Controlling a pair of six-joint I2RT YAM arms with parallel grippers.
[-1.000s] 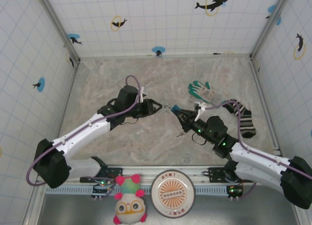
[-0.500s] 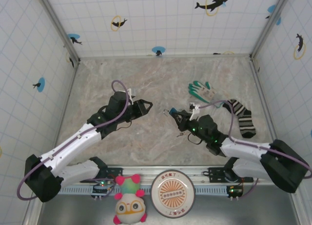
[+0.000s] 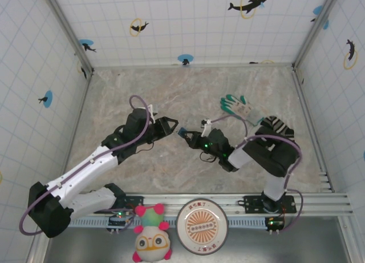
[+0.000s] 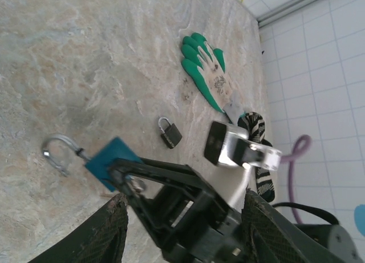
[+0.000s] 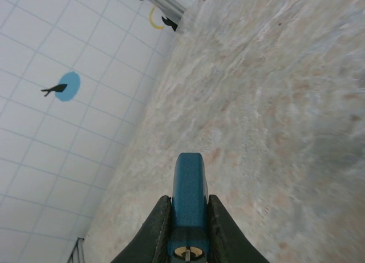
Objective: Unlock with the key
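Next, my right gripper releases the small blue padlock, which is held above the table now, so that it rests on the marble table [image 3: 173, 140] beside the open fingertips of my left gripper.
My right gripper [image 3: 191, 138] [image 5: 189, 201] is shut on a small blue padlock [image 3: 183, 132] [image 5: 189, 189] and holds it above the table, keyhole end toward its wrist. In the left wrist view the padlock [image 4: 111, 159] sticks out of the right gripper's fingers [image 4: 126, 173], and its silver shackle [image 4: 56, 152] hangs out to the left. A second small padlock, dark with a silver shackle, lies on the table beyond it. My left gripper [image 3: 170, 125] [image 4: 183, 203] stands open just left of the padlock, holding nothing.
A green and white glove [image 3: 238, 106] [image 4: 208, 66] and a striped sock [image 3: 283, 136] [image 4: 258, 132] lie at the right of the marble table [image 3: 171, 86]. A plush toy [image 3: 151, 240] and a round plate [image 3: 201, 223] sit by the near rail. Tiled walls close three sides.
My left gripper has drawn back to the left, away from the padlock, and opened slightly. The right gripper has carried the padlock leftward while its arm folded in.
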